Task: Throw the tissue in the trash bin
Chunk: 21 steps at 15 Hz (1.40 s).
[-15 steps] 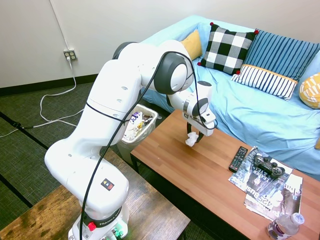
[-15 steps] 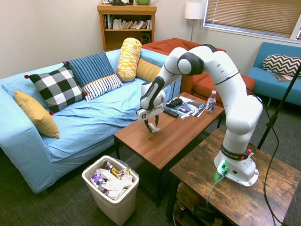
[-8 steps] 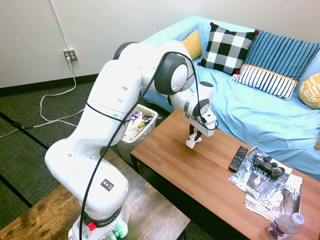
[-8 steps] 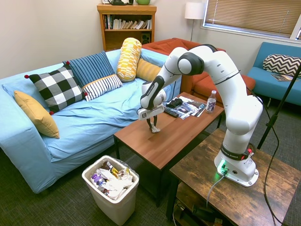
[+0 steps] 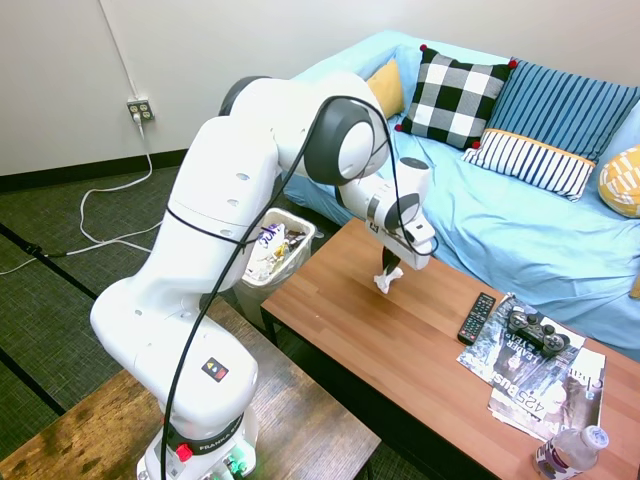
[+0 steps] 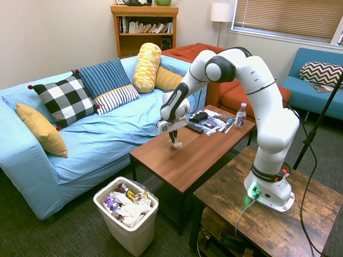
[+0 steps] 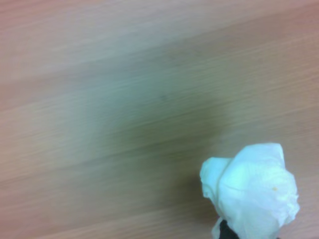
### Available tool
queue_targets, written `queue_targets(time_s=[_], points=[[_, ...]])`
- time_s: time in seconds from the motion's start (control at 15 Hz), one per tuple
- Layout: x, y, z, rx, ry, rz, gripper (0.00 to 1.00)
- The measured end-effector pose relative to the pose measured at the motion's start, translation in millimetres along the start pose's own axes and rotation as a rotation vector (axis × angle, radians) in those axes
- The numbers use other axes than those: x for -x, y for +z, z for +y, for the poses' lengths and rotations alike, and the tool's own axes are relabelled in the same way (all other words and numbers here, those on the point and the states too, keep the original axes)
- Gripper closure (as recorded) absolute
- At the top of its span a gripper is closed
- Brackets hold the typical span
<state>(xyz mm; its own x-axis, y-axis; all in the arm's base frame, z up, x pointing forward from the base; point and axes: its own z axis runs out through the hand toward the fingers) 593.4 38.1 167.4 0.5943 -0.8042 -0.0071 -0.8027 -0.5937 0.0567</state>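
My gripper will release the tissue that it has, now held just above the coffee table, setting it free on top of the wrappers in the off-white trash bin [image 5: 262,265].
The tissue [image 5: 386,280] is a small white wad pinched in my gripper [image 5: 387,270], which is shut on it and holds it a little above the wooden coffee table [image 5: 420,350]. In the second exterior view the tissue [image 6: 176,143] hangs from the gripper [image 6: 174,138] over the table's sofa-side half. The wrist view shows the tissue [image 7: 254,189] close up against the blurred table top. The trash bin [image 6: 126,215], off-white and full of wrappers, stands on the floor off the table's end; the bin [image 5: 276,248] is partly hidden by the arm in the first exterior view.
A black remote [image 5: 476,318], a game controller [image 5: 536,330] on magazines [image 5: 545,380] and a water bottle [image 5: 570,452] lie at the table's far end. A blue sofa [image 6: 102,128] with several cushions runs along the table. A darker wooden table [image 6: 268,214] bears the arm.
The gripper has shut on the tissue and risen slightly, lifting the wad off the table top. The arm's elbow has shifted up a little.
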Motion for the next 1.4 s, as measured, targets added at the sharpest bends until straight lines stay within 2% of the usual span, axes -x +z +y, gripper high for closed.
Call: queue_targets(time_s=[0.13, 0.27, 0.4, 0.53, 0.67, 0.93, 1.0, 1.2, 1.4], points=[[46.9, -52.9, -16.3, -0.036, -0.081, 0.054, 1.0], [112.9, -104.2, -37.0, -0.05, -0.162, 0.123, 1.0], [187.8, -135.2, -57.7, -0.057, -0.242, 0.159, 1.0], [250.9, -134.5, -75.7, -0.051, -0.316, 0.163, 1.0], [296.3, -118.1, -93.8, -0.049, -0.373, 0.143, 1.0], [353.4, -86.1, -120.9, -0.054, -0.439, 0.082, 1.0], [362.7, -75.9, -123.5, -0.049, -0.44, 0.06, 0.0], [370.3, -39.1, -127.3, -0.045, -0.439, 0.008, 0.0], [370.9, -19.1, -126.0, -0.033, -0.444, -0.005, 0.0]])
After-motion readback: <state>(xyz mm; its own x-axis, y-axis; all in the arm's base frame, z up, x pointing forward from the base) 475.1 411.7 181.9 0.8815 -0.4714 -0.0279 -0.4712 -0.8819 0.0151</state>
